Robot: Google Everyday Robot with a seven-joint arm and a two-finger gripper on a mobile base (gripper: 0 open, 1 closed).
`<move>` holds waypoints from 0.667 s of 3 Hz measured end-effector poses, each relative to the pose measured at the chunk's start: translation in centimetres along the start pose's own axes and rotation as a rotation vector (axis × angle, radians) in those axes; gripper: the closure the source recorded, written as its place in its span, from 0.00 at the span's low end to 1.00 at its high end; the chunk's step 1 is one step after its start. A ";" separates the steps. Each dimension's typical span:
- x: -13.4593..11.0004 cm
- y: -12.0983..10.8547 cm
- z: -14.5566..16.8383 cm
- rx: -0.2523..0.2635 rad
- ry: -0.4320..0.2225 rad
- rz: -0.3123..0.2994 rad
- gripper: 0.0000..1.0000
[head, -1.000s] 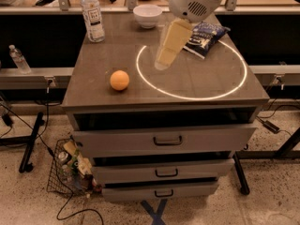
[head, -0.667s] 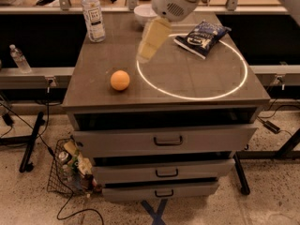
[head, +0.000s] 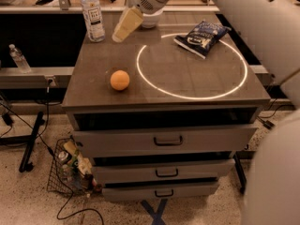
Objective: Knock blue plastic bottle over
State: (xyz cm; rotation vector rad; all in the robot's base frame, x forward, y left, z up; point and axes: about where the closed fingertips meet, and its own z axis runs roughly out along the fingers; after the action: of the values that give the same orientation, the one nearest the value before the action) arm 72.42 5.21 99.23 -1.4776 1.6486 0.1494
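The robot's gripper should next grab the large plastic bottle's upper part [head: 91, 2], between the bottle's white cap and its label.
The plastic bottle [head: 92, 14] stands upright at the far left corner of the cabinet top [head: 103, 60]. It is clear with a white cap and a white label with dark print. My gripper [head: 125, 26] hangs over the back of the cabinet top, just right of the bottle and apart from it, its cream fingers pointing down and left.
An orange ball [head: 120, 80] lies on the left of the top. A dark chip bag [head: 201, 36] lies at the back right inside a glowing ring. A white bowl [head: 151, 18] sits at the back behind the gripper. A small clear bottle [head: 18, 58] stands on a ledge at left. A wire basket [head: 72, 170] is on the floor.
My gripper has moved left across the back of the cabinet top, from beside the chip bag to just right of the bottle. The bottle still stands.
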 end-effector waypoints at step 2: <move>-1.3 -5.9 9.1 0.022 -0.188 0.198 0.00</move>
State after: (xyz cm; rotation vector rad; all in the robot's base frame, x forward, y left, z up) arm 81.99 10.03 97.32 -1.2426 1.6341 0.3680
